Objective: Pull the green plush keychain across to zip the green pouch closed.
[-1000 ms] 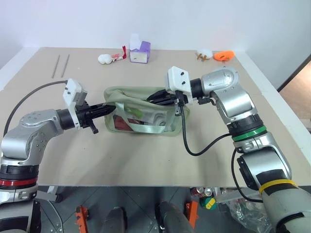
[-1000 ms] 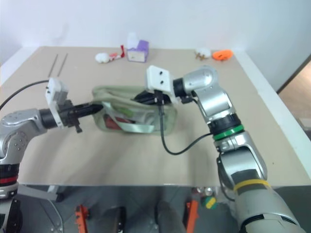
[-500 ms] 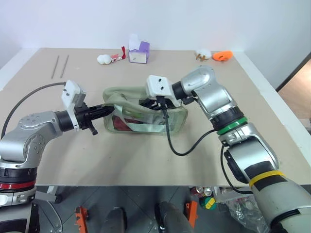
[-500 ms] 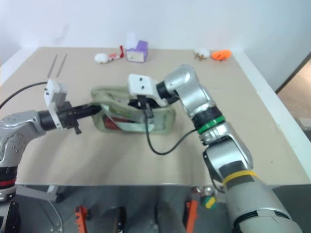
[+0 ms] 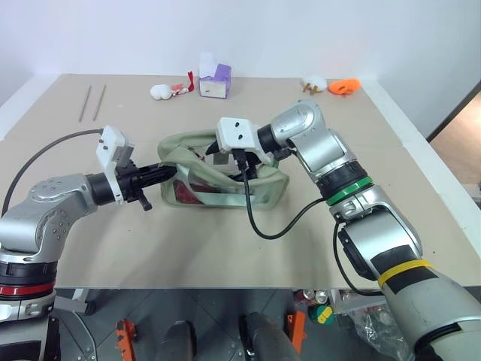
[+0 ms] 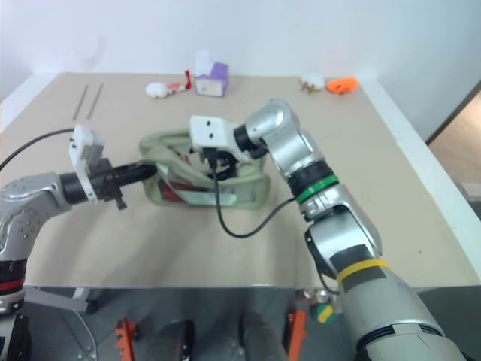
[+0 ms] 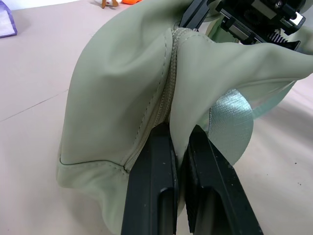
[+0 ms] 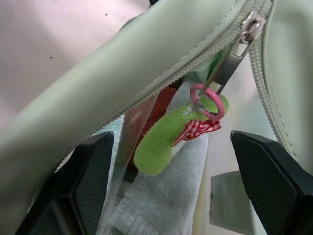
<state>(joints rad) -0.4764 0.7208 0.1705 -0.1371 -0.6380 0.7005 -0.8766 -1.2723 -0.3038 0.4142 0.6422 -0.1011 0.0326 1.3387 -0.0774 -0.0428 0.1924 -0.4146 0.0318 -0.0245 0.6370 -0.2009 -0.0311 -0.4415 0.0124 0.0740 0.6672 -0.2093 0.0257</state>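
Note:
The green plush keychain is hanging inside the opening of the green pouch, so my right gripper will take hold of its body [image 8: 163,142] and lift it out before pulling it across.
The green pouch [image 5: 225,194] lies on the table, its top zipper partly open with red and grey things inside. My left gripper [image 7: 178,131] is shut on the seam at the pouch's left end [image 5: 171,171], holding it up. My right gripper [image 8: 171,139] hovers over the top of the pouch, open, its pads [image 8: 90,166] wide apart. Between them the green plush keychain [image 8: 159,144] hangs free by a pink ring from the metal zipper pull [image 8: 247,27]; neither pad touches it.
At the table's far edge stand a purple and white box [image 5: 215,80], a white toy [image 5: 161,92], an orange toy [image 5: 345,86] and two thin sticks [image 5: 94,101]. A black cable [image 5: 282,226] loops from my right wrist over the table in front of the pouch.
My right gripper has moved left along the pouch's top and tilted down, and now stands open. The left gripper has kept its hold and place.

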